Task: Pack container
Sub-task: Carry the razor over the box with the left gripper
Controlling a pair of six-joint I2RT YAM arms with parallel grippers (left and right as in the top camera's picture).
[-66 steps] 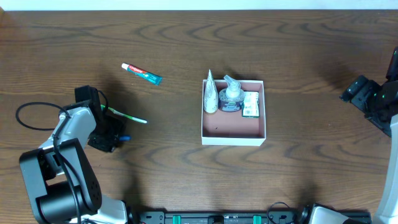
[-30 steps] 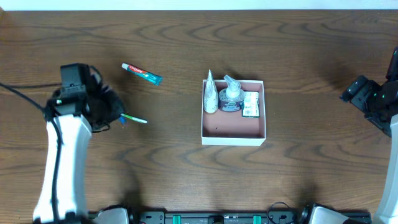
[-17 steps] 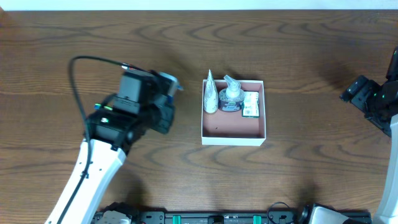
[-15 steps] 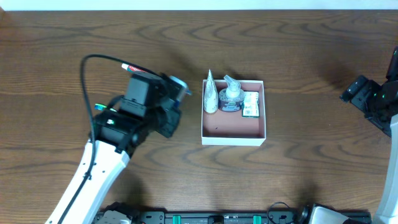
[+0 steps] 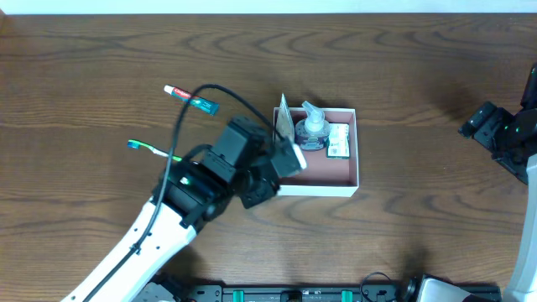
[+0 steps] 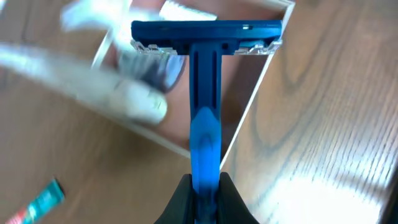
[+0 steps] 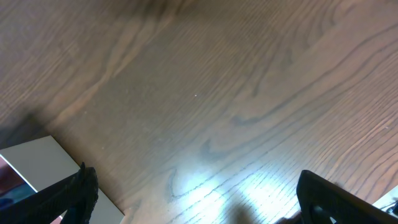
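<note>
Next, my left gripper sets the blue razor down and lets go of it on the container's bare pink bottom (image 5: 321,170) (image 6: 216,73), next to the pump bottle and packet. The razor's head now hangs over the container's wall.
The container (image 5: 323,173), a white-walled square box with a pink inside, sits at mid table. It holds a white tube (image 5: 284,126), a pump bottle (image 5: 312,127) and a small packet (image 5: 338,141). My left gripper (image 6: 204,186) is shut on the handle of a blue razor (image 6: 204,93). The razor's head hangs over the container's wall (image 6: 261,81), at the box's left front corner in the overhead view. My right gripper (image 7: 199,199) stands wide open over bare wood at the far right, holding nothing.
A toothpaste tube (image 5: 191,98) and a green toothbrush (image 5: 151,148) lie on the table left of the container. The left arm (image 5: 193,193) and its cable stretch from the front left. A corner of the container (image 7: 37,162) shows in the right wrist view.
My left arm has swung right from the toothbrush area to the container's left front corner, carrying the razor. The toothbrush now lies uncovered. The right arm has not moved.
</note>
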